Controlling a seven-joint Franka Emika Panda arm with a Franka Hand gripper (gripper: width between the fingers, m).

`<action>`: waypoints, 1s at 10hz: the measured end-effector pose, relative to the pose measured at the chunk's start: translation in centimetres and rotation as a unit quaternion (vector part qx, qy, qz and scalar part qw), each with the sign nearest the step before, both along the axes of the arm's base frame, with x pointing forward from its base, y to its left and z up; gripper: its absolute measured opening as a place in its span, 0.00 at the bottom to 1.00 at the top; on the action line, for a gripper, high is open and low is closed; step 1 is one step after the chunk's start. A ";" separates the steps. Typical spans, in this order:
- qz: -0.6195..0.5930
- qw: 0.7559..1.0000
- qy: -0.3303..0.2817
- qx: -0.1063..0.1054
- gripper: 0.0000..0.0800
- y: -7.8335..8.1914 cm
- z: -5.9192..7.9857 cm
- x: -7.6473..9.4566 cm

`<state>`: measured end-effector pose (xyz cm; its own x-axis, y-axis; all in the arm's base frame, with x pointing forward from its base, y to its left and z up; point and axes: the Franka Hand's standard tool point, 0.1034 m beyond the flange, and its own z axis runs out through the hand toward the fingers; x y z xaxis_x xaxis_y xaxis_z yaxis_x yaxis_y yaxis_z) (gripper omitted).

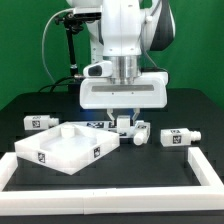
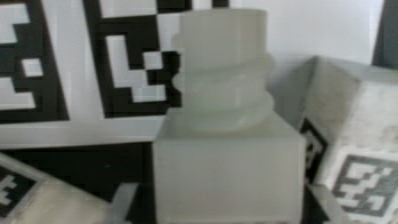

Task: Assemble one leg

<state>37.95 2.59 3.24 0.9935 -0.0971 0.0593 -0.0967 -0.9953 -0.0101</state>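
The white leg, now just behind the white square panel, will be let go by my gripper between the panel's back corner and the second leg (image 1: 118,128), by the marker board.
My gripper (image 1: 124,121) is low over the table at mid-scene, just behind the white square panel (image 1: 62,150). In the wrist view its jaws flank a white leg (image 2: 222,150) whose ribbed end points away from the camera, and the grey fingertips (image 2: 317,198) sit against its sides, so it looks shut on that leg. A second leg (image 1: 142,133) lies right beside the gripper and also shows in the wrist view (image 2: 356,150). Two more legs lie apart, one at the exterior view's left (image 1: 40,122) and one at its right (image 1: 178,138).
The marker board (image 2: 98,70) with large tags lies just beyond the held leg. A white raised border (image 1: 110,186) frames the front of the black table. The panel's corner reaches close to the gripper.
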 end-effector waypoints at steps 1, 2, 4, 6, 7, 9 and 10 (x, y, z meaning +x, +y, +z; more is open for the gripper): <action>0.002 1.000 -0.002 -0.001 0.33 0.0 0.0 0.0; 0.002 1.000 -0.001 -0.001 0.33 -0.1 -0.1 0.0; 0.007 1.000 0.006 -0.001 0.33 -0.8 -0.2 -0.4; 0.005 1.000 0.014 -0.006 0.33 -1.5 -1.4 -1.7; 0.003 1.000 0.015 -0.008 0.33 -1.9 -2.1 -2.1; 0.007 1.000 0.020 -0.009 0.33 -1.7 -2.6 -2.1; 0.009 1.000 0.018 -0.008 0.33 -1.9 -2.5 -1.5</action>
<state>36.48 0.73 0.72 0.9966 -0.0792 0.0241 -0.0794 -0.9968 0.0089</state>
